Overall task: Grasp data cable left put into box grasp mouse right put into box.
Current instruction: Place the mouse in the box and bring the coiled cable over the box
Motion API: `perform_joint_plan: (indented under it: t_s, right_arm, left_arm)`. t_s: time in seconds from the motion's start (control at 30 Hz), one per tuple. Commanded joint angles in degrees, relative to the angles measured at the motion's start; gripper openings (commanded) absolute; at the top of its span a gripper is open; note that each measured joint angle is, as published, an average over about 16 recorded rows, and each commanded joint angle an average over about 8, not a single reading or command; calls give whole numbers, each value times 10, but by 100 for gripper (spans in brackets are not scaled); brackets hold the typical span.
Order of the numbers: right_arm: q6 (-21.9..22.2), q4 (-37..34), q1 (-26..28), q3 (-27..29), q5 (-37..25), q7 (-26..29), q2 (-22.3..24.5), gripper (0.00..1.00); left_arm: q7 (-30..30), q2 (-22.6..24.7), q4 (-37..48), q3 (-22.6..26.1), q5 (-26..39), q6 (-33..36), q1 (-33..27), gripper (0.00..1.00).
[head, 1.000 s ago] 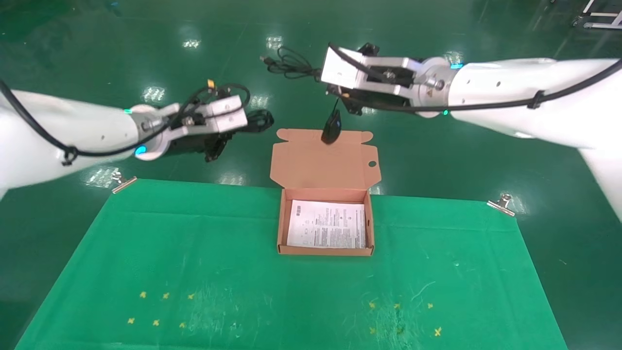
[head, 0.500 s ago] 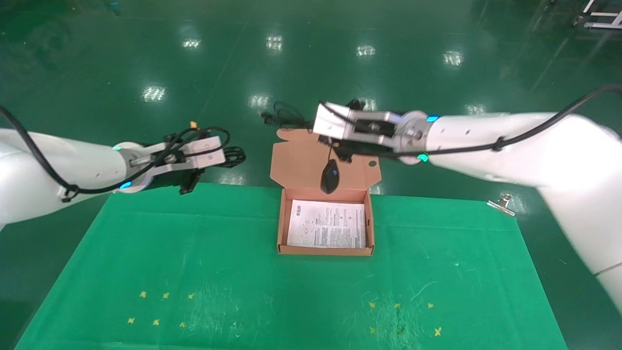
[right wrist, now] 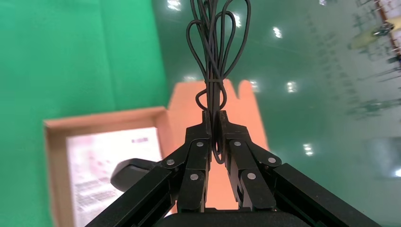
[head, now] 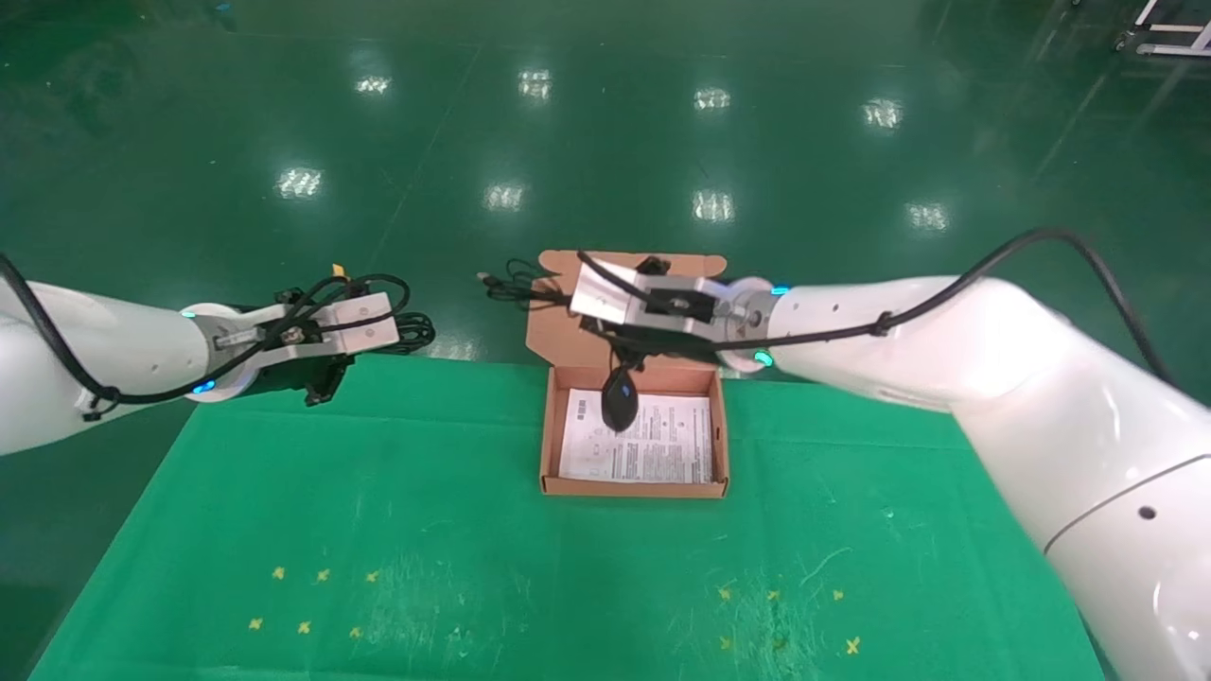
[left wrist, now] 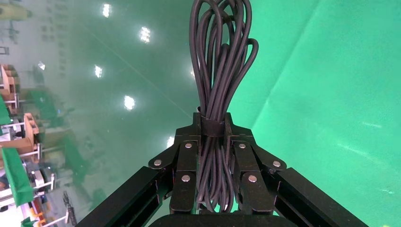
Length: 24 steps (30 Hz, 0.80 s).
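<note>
Next, my right gripper releases the black mouse, now hanging low over the box's far end, on the paper sheet (head: 606,445) (right wrist: 105,167) near the front side of the box, toward my left gripper.
The box (head: 544,437) lies open at the cloth's far edge, its flap lid (head: 553,331) folded back. The black mouse (head: 618,405) hangs by its cord low over the box's far end, also seen as the mouse (right wrist: 130,171) in the right wrist view. My right gripper (head: 556,299) hovers over the flap lid (right wrist: 239,106), shut on the bundled mouse cord (right wrist: 215,56). At the cloth's far left corner, my left gripper (head: 383,336) is shut on the data cable (left wrist: 220,56), whose loops stick out past the gripper (left wrist: 213,118) toward the box.
A printed paper sheet (head: 662,446) covers the box floor. The green cloth (head: 378,520) spreads over the table, with a metal clip (head: 974,395) at its far right corner and small yellow marks (head: 303,626) near the front. Shiny green floor lies beyond.
Both arms dropped and drew closer to the table. The mouse came down from above the flap into the box's mouth. The left gripper sank to the cloth's far edge, still holding the cable.
</note>
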Motion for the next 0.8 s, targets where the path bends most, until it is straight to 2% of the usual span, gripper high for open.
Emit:
perform_joint_plan:
  t_s: [0.03,0.23,0.53,0.57,0.8]
  right_arm:
    - [0,-6,-6,2,16,-6,-4,0]
    - [-1,-32,-20,-6,47,-3,-5,0]
    - [9,-103,-23,-34,57,28,-8,1]
    - [10,-107,-23,-37,57,30,-8,7]
    - [17,-119,-23,-49,62,31,-8,93]
  left_arm:
    - [-2,-1,-2,0,1,1,1,0]
    - [-3,-1,-4,0,2,2,1,0]
    - [-4,-1,-5,0,2,2,1,0]
    - [-4,-1,-5,0,2,2,1,0]
    - [-4,-1,-5,0,2,2,2,0]
